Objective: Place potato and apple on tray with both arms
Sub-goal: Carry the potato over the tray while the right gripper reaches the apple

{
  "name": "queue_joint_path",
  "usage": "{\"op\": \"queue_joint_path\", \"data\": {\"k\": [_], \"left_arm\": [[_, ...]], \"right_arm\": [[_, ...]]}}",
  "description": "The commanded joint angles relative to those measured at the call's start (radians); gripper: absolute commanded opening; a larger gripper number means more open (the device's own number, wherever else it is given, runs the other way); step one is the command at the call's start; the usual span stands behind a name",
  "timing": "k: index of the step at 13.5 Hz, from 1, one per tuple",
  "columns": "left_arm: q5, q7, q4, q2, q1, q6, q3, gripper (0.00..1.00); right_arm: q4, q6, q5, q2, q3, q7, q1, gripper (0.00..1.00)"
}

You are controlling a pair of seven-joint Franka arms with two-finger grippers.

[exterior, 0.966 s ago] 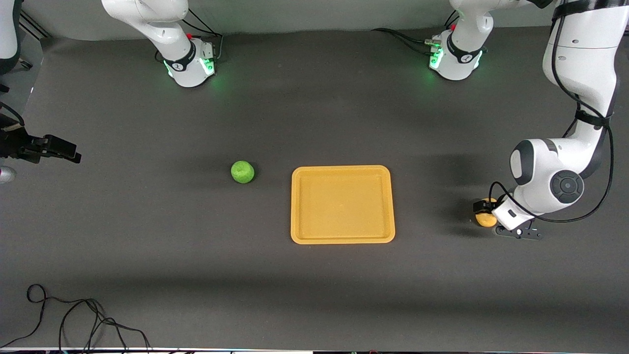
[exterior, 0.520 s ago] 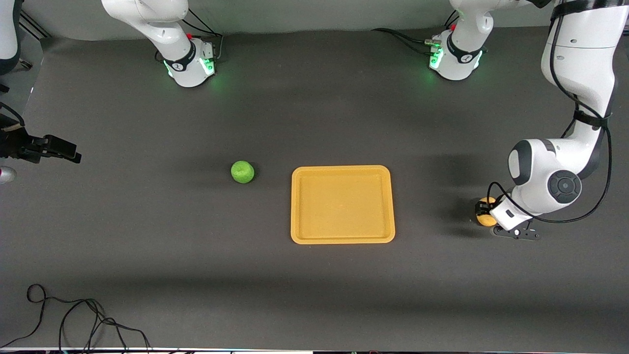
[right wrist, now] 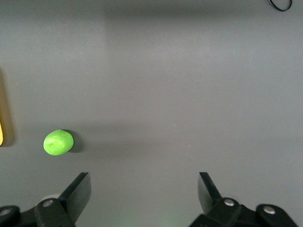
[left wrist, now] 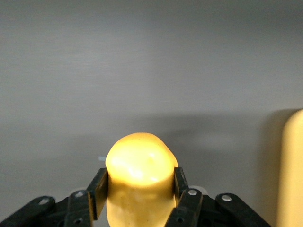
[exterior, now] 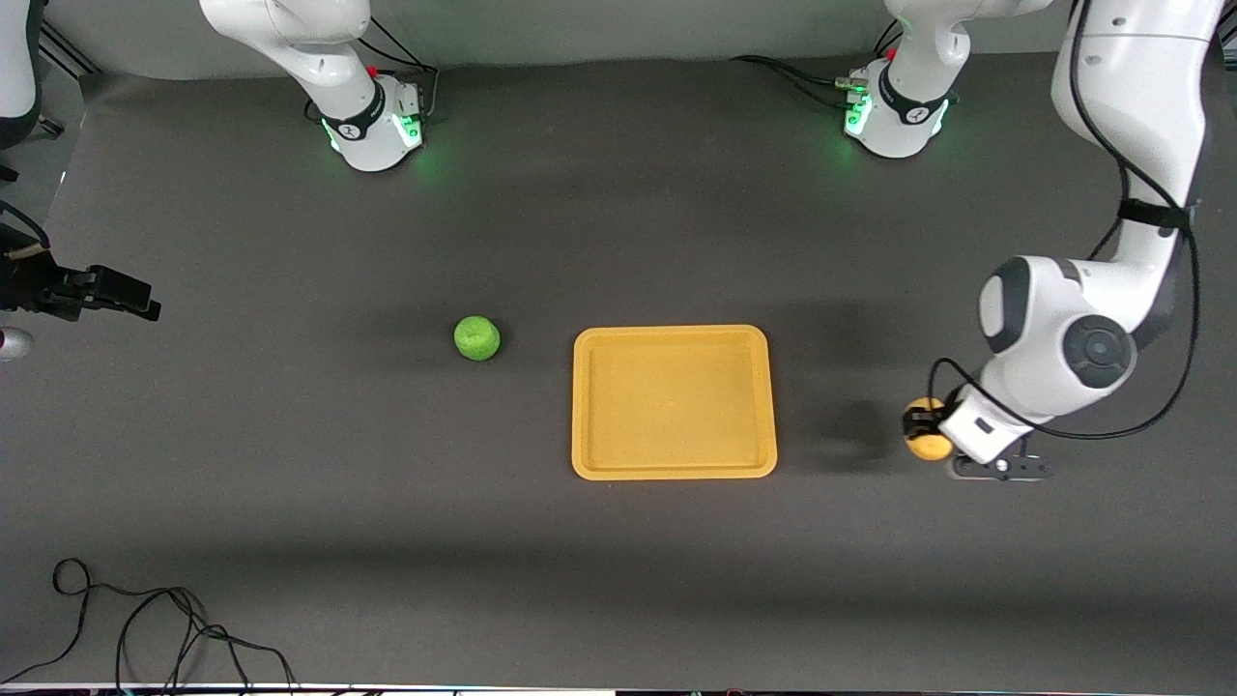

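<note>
The robot's left gripper needs to release the potato on the tray, just inside the rim [exterior: 738,402] farthest from the green apple. The potato still hangs above the table beside the tray.
The yellow-tan potato [exterior: 930,447] hangs a little above the table, beside the tray toward the left arm's end, and my left gripper [exterior: 923,423] is shut on it. In the left wrist view the potato [left wrist: 139,163] fills the gap of the left gripper [left wrist: 139,182], a black finger pressed on each side. The yellow-orange tray [exterior: 674,332] lies mid-table with nothing in it; its rim [left wrist: 293,170] shows in that wrist view. The green apple [exterior: 477,338] [right wrist: 58,142] rests on the table beside the tray, toward the right arm's end. My right gripper [exterior: 143,302] [right wrist: 144,184] waits open over that end, holding nothing.
A loose black cable [exterior: 145,619] lies coiled along the table's near edge at the right arm's end. Both arm bases [exterior: 372,130] [exterior: 894,116] glow green at the table's back edge. Dark matte cloth covers the table.
The left gripper has shut on the potato, lifted it off the table and carried it a short way toward the tray. The right arm, the apple and the tray have not moved.
</note>
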Motion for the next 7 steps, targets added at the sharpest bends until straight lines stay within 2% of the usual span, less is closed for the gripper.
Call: {"op": "queue_joint_path", "data": {"k": [1, 4, 7], "left_arm": [[-0.004, -0.218, 0.058, 0.028, -0.098, -0.019, -0.027, 0.25], [-0.004, -0.299, 0.096, 0.091, -0.202, -0.006, -0.027, 0.26], [-0.002, -0.306, 0.092, 0.153, -0.262, -0.005, -0.027, 0.26]], "right_arm": [[-0.009, 0.011, -0.009, -0.010, 0.003, -0.016, -0.003, 1.00], [-0.007, 0.011, -0.007, -0.008, 0.003, -0.018, -0.003, 1.00], [-0.004, 0.012, -0.004, -0.008, 0.013, 0.011, 0.029, 1.00]]}}
